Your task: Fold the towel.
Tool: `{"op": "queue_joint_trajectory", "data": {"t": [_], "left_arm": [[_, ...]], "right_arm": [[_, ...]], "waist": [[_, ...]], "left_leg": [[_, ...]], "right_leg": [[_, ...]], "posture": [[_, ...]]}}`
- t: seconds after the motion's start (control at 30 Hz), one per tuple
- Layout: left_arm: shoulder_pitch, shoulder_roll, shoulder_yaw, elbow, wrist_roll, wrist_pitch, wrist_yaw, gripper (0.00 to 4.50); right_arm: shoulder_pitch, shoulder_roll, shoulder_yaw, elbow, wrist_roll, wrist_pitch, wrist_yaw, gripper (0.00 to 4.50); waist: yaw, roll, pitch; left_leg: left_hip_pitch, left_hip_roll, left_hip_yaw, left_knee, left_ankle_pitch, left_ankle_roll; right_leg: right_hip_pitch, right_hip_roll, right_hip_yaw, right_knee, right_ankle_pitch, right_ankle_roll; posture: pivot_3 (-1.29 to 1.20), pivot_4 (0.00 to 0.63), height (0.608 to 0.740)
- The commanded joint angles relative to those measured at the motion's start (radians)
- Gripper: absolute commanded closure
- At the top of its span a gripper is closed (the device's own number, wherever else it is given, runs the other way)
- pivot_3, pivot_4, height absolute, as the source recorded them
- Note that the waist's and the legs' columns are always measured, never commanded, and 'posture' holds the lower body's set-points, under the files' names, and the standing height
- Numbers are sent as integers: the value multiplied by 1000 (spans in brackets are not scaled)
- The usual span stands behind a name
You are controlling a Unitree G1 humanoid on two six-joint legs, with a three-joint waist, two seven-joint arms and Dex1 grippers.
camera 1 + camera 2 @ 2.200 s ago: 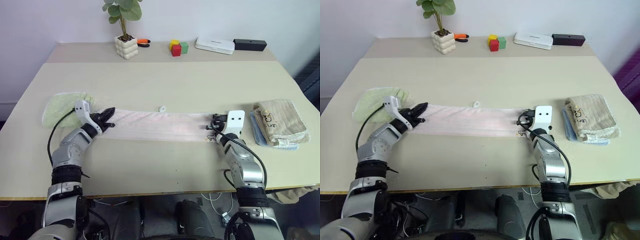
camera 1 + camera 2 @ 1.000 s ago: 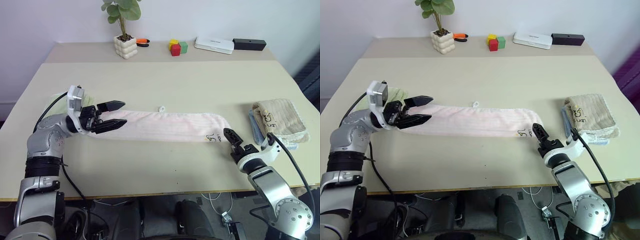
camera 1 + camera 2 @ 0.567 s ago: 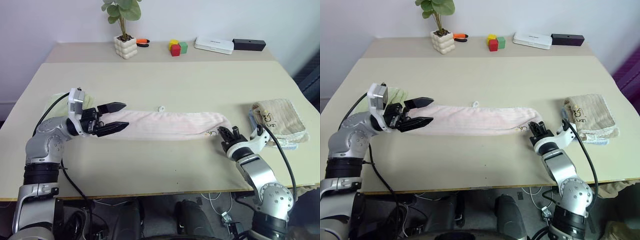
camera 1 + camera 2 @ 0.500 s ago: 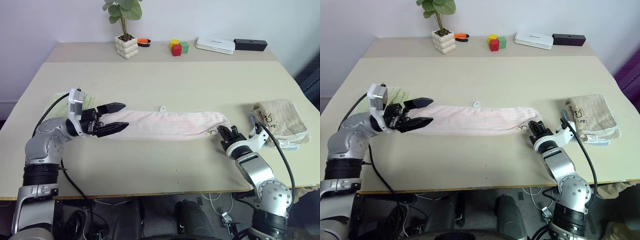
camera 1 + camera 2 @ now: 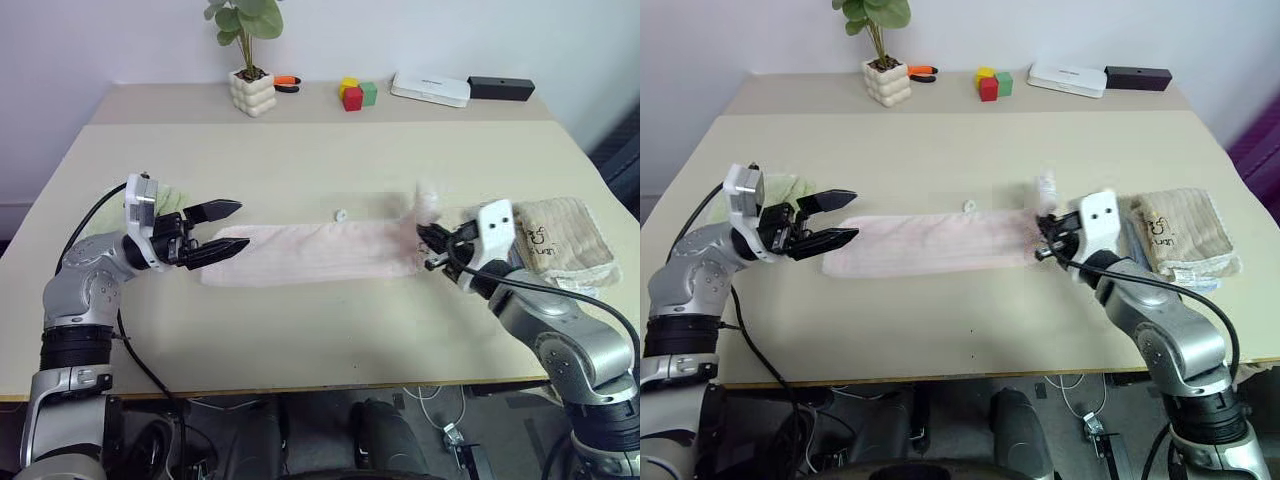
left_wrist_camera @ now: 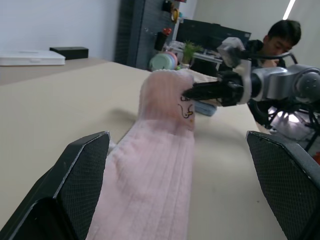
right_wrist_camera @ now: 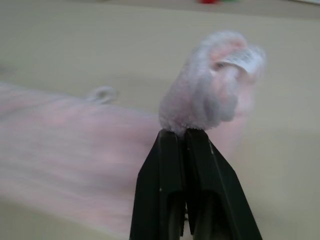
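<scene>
Next, I let go of the bunched towel end, now a little above the table, with my right gripper on the towel's middle [image 5: 303, 252] [image 7: 29, 141], between the white loop tag and my left gripper.
The pale pink towel [image 5: 310, 255] lies as a long narrow strip across the middle of the table [image 5: 320, 160], with its white loop tag [image 5: 341, 213] on the far edge. My right gripper [image 5: 423, 241] is shut on the strip's right end and holds that end bunched a little above the table; the right wrist view shows the pink bunch [image 7: 205, 95] pinched at the fingertips. My left gripper [image 5: 243, 224] hovers open over the strip's left end, one finger on each side of it, not touching it.
A light green towel [image 5: 165, 198] lies behind my left gripper. A beige towel [image 5: 565, 230] is stacked at the right edge. Along the back stand a potted plant [image 5: 252, 92], coloured blocks [image 5: 355, 95], a white box [image 5: 430, 90] and a black box [image 5: 498, 88]. A person [image 6: 280, 40] sits beyond the table.
My right gripper shut on the towel's right end, rolled over, and lifted it up and leftward, so the strip now looks shorter. My left gripper stayed open and almost in place.
</scene>
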Motion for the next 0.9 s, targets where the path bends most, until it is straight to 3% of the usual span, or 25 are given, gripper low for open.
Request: {"op": "queue_joint_trajectory", "data": {"t": [0.03, 0.17, 0.3, 0.57, 0.9], "left_arm": [[-25, 30, 24, -3, -1, -22, -11, 0], [-26, 34, 24, -3, -6, -21, -9, 0], [-7, 31, 24, -28, -13, -15, -6, 0], [50, 41, 45, -105, -35, 10, 20, 0], [88, 38, 49, -158, -49, 21, 53, 0]], "right_arm": [[-55, -18, 65, -103, -49, -25, 104, 4433], [-90, 35, 123, -104, -65, -11, 162, 4433], [-142, 108, 219, 9, -142, -13, 205, 4433], [-181, 235, 285, 178, -232, -65, 278, 4433], [-178, 273, 353, 211, -348, -79, 340, 4433]], "waist": [[1, 0, 0], [3, 0, 0], [0, 0, 0], [-1, 0, 0], [0, 0, 0]], "left_leg": [[0, 0, 0, 0, 0, 0], [0, 0, -1, 0, 0, 0], [0, 0, 0, 0, 0, 0], [0, 0, 0, 0, 0, 0], [0, 0, 0, 0, 0, 0]], "right_leg": [[0, 0, 0, 0, 0, 0], [1, 0, -1, -1, 0, 0], [1, 0, -1, -1, 0, 0], [0, 0, -1, -1, 0, 0], [0, 0, -1, 0, 0, 0]], "posture": [[0, 150, 735], [0, 150, 735], [0, 150, 735], [0, 150, 735], [0, 150, 735]]}}
